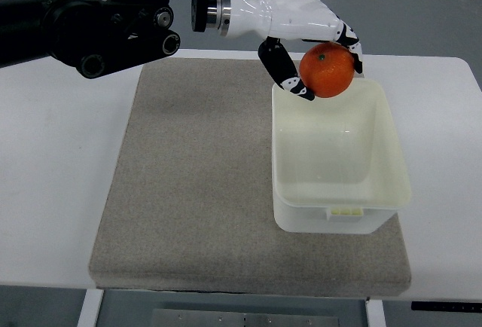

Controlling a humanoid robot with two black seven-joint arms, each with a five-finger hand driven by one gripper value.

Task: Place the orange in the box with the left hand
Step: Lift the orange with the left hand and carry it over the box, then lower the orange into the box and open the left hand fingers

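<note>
The orange will lie near the middle of the bottom of the cream box (321, 140) after my left gripper releases it.
My left hand (322, 62), white with black finger joints, reaches in from the upper left on a black arm. Its fingers are curled around an orange (327, 70), thumb on the near left side and fingers over the far right side. The orange hangs above the far edge of a pale cream plastic box (340, 214), which stands open and empty on the right part of a grey mat (188, 176). The right hand is not in view.
The mat lies on a white table (60, 161). The table's front edge and part of its frame show at the bottom. Grey floor lies beyond the table's far edge.
</note>
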